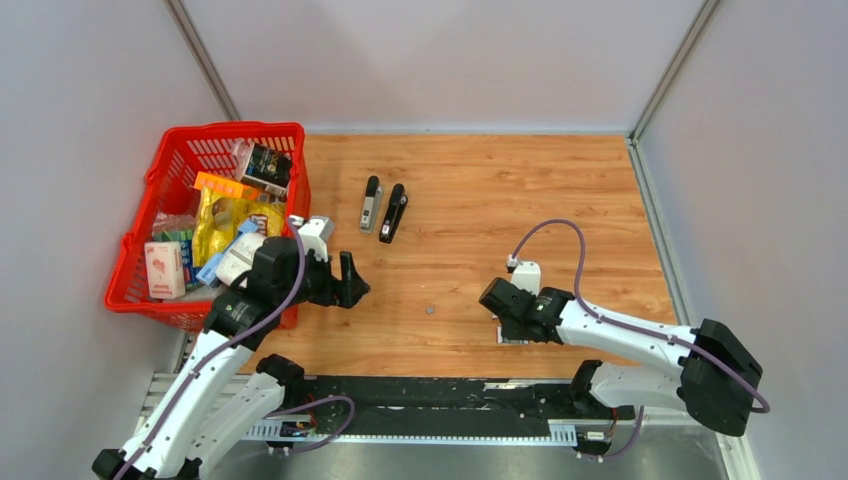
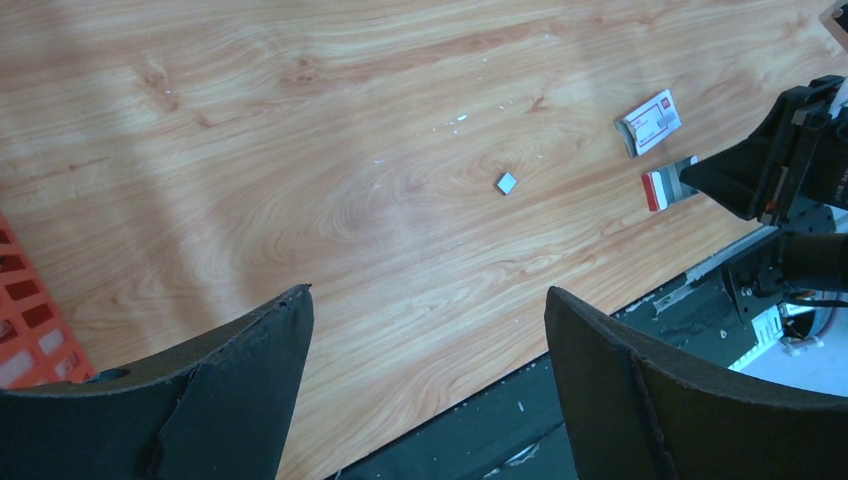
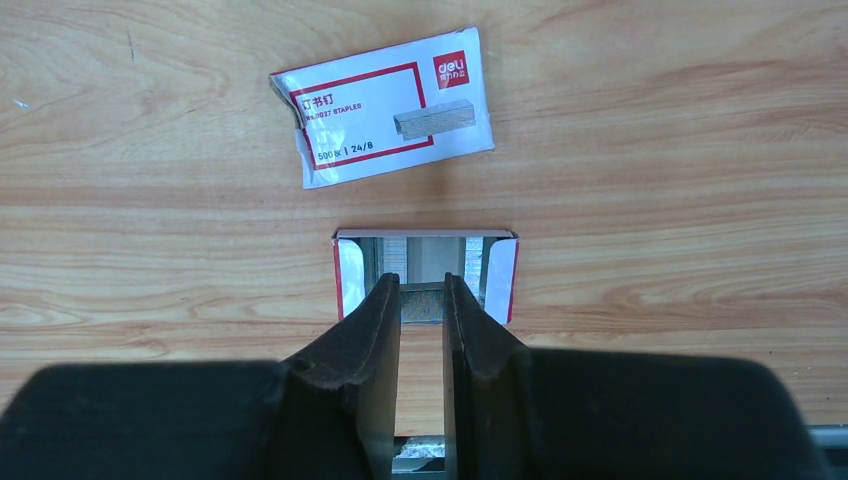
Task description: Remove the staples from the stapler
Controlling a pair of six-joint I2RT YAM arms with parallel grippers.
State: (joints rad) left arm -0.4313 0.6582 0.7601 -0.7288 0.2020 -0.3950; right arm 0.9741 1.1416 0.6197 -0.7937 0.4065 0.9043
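Observation:
The robot's right gripper should set the short grey strip of staples down in the middle of the open white-and-red box tray (image 1: 514,336) (image 3: 440,275).
Two black staplers (image 1: 371,203) (image 1: 393,212) lie side by side at the back middle of the wooden table. My right gripper (image 3: 422,292) is near the front edge, its jaws narrowly apart and closed on a short grey ribbed strip of staples (image 3: 422,303), held over an open white-and-red box tray (image 3: 500,275). The box's sleeve (image 3: 385,105) lies just beyond it. A small loose staple bit (image 2: 507,182) lies on the wood between the arms. My left gripper (image 1: 350,280) is wide open and empty, beside the red basket.
A red basket (image 1: 150,190) full of packets stands at the left edge of the table. The black rail (image 1: 420,395) runs along the near edge. The right arm (image 2: 770,165) and both box parts also show in the left wrist view.

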